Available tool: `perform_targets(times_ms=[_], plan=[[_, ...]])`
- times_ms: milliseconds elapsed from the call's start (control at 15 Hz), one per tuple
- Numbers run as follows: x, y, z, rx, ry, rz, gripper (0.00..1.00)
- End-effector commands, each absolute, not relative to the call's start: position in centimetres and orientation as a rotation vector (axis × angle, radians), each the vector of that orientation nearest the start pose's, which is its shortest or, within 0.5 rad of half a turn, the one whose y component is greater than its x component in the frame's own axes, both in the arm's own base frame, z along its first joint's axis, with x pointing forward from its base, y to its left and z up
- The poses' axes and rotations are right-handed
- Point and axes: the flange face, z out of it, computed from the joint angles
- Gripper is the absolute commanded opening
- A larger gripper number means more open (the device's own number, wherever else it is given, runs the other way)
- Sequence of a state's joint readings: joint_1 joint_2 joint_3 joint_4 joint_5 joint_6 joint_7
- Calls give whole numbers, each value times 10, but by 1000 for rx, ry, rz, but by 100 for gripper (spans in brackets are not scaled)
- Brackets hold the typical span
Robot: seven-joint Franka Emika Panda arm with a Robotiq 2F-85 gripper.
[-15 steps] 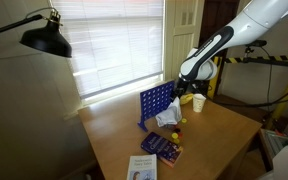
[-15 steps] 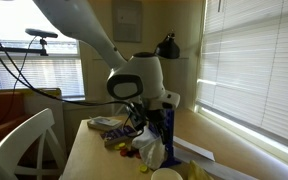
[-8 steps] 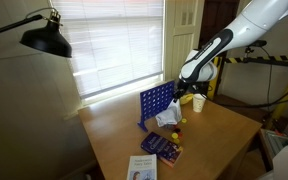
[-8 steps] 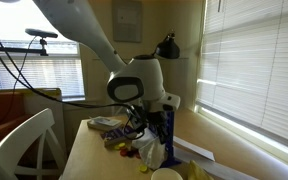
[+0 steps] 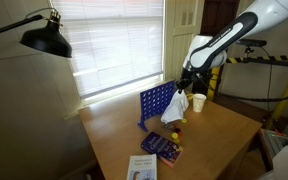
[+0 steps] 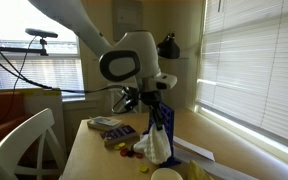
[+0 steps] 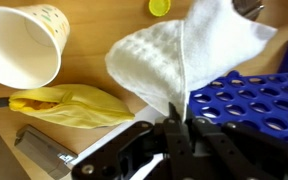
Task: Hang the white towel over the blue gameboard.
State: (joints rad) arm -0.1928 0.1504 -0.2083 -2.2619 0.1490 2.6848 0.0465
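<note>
Next, I release the white towel over the blue gameboard's top edge (image 5: 147,97), toward the gameboard's end farther from the paper cup.
My gripper (image 7: 177,112) is shut on a corner of the white towel (image 7: 174,52), which hangs down from the fingertips. In both exterior views the towel (image 5: 174,108) (image 6: 159,142) hangs down to the table, just beside the upright blue gameboard (image 5: 154,104). In the wrist view the gameboard's holed grid (image 7: 246,95) lies right of the towel and partly under it. In an exterior view the gripper (image 6: 154,99) stands beside the board's edge (image 6: 169,122), which stays mostly in view.
A white paper cup (image 7: 24,45) and a yellow banana-shaped pouch (image 7: 69,101) lie beside the towel. A yellow disc (image 7: 160,7) sits beyond it. A book (image 5: 163,147) and a white booklet (image 5: 141,168) lie at the table's front. A black lamp (image 5: 44,38) hangs over one side.
The gripper has shut on the towel and risen, pulling the cloth up off the table beside the gameboard. The arm's wrist now stands higher than before.
</note>
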Motion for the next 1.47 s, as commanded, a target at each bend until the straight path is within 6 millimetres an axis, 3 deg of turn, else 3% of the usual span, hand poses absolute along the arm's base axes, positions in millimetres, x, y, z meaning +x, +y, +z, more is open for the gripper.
perform_targets(times_ms=[0,333,467,600,933,1133,1333,1400], plan=[[488,-181,393,-2825,913,-300,1],[482,-133,516,-2550,1024,-261,1],[489,-123,556,-2447,1102,-316,1],[506,-116,582,-2349,1190,-408,1],[543,-102,607,-2130,1432,-595,1],[575,-101,602,-1990,1556,-714,1],[612,-109,581,-1889,1673,-852,1],[584,-104,589,-1956,1608,-786,6]])
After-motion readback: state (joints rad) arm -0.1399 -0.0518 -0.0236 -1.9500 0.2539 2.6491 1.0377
